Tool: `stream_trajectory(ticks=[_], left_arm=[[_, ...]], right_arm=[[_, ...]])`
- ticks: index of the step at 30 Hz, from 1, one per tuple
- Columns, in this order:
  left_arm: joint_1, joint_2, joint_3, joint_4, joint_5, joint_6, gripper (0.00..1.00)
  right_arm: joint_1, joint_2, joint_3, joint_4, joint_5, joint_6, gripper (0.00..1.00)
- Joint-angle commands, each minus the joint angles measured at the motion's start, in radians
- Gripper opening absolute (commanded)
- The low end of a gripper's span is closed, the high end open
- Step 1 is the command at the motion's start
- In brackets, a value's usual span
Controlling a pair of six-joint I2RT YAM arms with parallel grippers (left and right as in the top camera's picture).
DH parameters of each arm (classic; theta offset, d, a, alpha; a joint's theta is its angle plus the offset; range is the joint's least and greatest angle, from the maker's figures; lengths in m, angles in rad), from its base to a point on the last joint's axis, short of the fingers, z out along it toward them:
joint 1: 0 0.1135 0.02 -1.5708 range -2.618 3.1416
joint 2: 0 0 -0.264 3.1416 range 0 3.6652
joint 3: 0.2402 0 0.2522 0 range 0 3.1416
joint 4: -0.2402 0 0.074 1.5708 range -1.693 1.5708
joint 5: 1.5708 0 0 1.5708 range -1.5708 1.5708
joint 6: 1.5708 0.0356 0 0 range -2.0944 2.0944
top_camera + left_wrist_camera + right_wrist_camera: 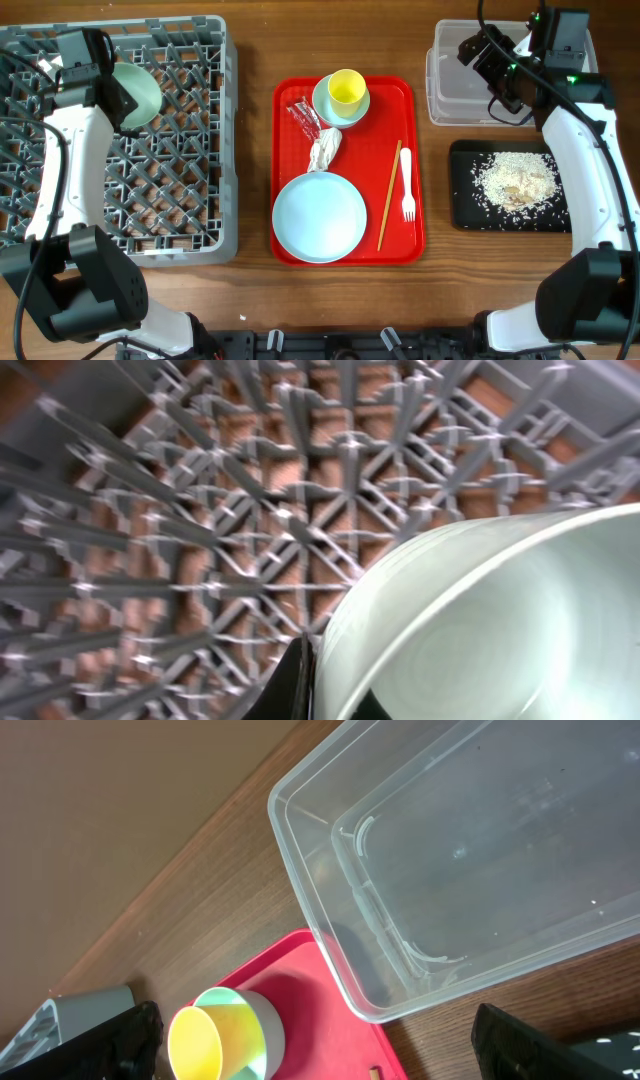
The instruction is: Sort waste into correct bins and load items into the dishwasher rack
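Observation:
Next, I let go of the mint-green bowl with my left gripper between the back pegs of the grey dishwasher rack (pixel 84 97), under its wrist.
My left gripper (pixel 118 95) is shut on the rim of the mint-green bowl (pixel 142 95) and holds it tilted over the back of the grey dishwasher rack (pixel 180 200). In the left wrist view the bowl (pixel 500 620) fills the lower right above the rack's pegs (pixel 250 490), with my fingers (pixel 330 698) pinching its rim. My right gripper (pixel 488 62) is open and empty above the clear tub (pixel 460 100). The black tray (pixel 465 210) holds rice scraps (pixel 515 182). On the red tray (pixel 290 250) lie the pale blue plate (pixel 320 216), napkin (pixel 324 150), red wrapper (pixel 303 115), chopstick (pixel 388 205) and fork (pixel 407 190).
The yellow cup (pixel 347 88) stands inside the light blue bowl (pixel 326 103) at the back of the red tray. The right wrist view shows the empty clear tub (pixel 480 840), the cup (pixel 215 1040) in its bowl (pixel 268 1020), and my open fingers (pixel 320 1055) at both lower corners.

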Motion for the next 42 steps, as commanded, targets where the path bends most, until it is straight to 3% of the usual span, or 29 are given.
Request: stream_trajectory(ticks=[1, 10, 13, 22, 30, 42], left_arm=[[0.003, -0.01, 0.003, 0.023, -0.201, 0.085, 0.04], [-0.017, 0.031, 0.003, 0.102, -0.492, 0.328, 0.04], [-0.038, 0.067, 0.003, 0.146, -0.556, 0.488, 0.04], [-0.035, 0.188, -0.003, 0.324, -0.722, 0.661, 0.04], [0.037, 0.191, -0.003, 0.389, -0.75, 0.727, 0.04], [-0.019, 0.198, -0.029, 0.397, -0.733, 0.792, 0.04]], right_arm=[[0.002, -0.024, 0.008, 0.002, 0.022, 0.004, 1.0], [0.002, -0.024, 0.008, 0.002, 0.021, 0.004, 1.0], [0.002, -0.024, 0.008, 0.002, 0.021, 0.004, 1.0], [0.002, -0.024, 0.008, 0.002, 0.022, 0.004, 1.0], [0.002, -0.024, 0.008, 0.002, 0.021, 0.004, 1.0], [0.002, -0.024, 0.008, 0.002, 0.022, 0.004, 1.0]])
